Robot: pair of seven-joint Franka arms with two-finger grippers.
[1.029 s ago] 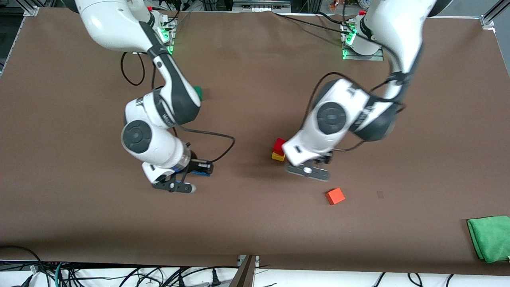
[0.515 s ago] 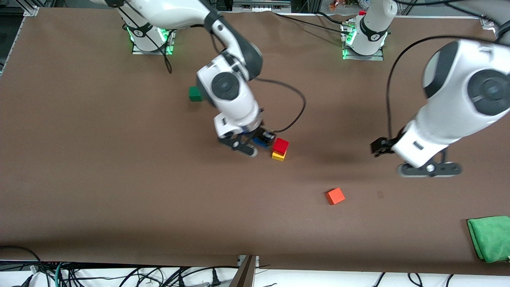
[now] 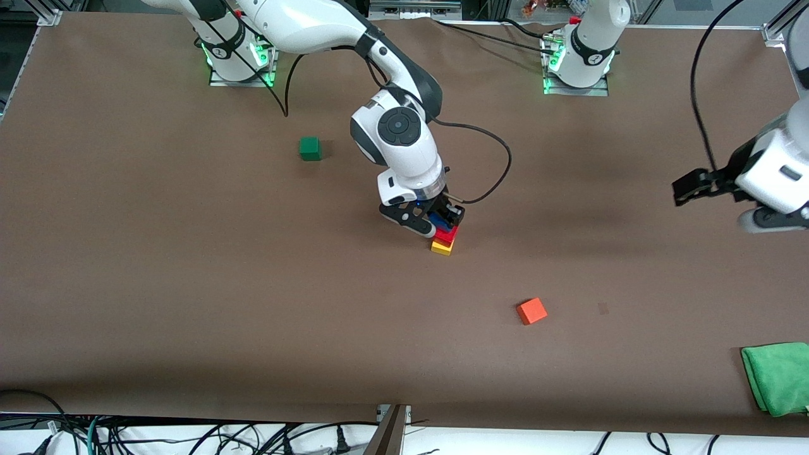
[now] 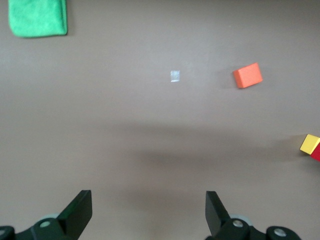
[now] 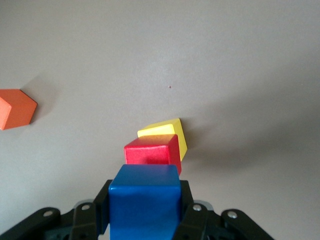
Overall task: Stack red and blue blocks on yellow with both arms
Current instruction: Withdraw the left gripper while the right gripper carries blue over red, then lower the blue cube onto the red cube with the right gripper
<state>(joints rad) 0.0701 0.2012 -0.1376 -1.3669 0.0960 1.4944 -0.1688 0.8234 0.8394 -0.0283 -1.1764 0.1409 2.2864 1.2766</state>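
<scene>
Next, I release the blue block from my right gripper on top of the red block (image 3: 445, 234) (image 5: 152, 154).
The red block (image 3: 446, 235) sits on the yellow cube (image 3: 442, 247) near the middle of the table. My right gripper (image 3: 444, 222) is shut on the blue block (image 3: 440, 221) and holds it just over the red block. In the right wrist view the blue block (image 5: 145, 200) sits between the fingers, with the red block (image 5: 152, 150) and the yellow cube (image 5: 167, 132) under it. My left gripper (image 3: 686, 188) is open and empty, up in the air over the left arm's end of the table. The left wrist view shows its spread fingers (image 4: 80, 212) and the yellow cube (image 4: 310, 144) at the edge.
An orange-red cube (image 3: 531, 311) lies nearer the front camera than the stack. A dark green cube (image 3: 309, 148) lies toward the right arm's base. A green cloth (image 3: 777, 376) lies at the table's front corner on the left arm's end.
My right gripper has carried the blue block from beside the stack to just over the red block. My left arm has drawn farther away toward its end of the table and risen.
</scene>
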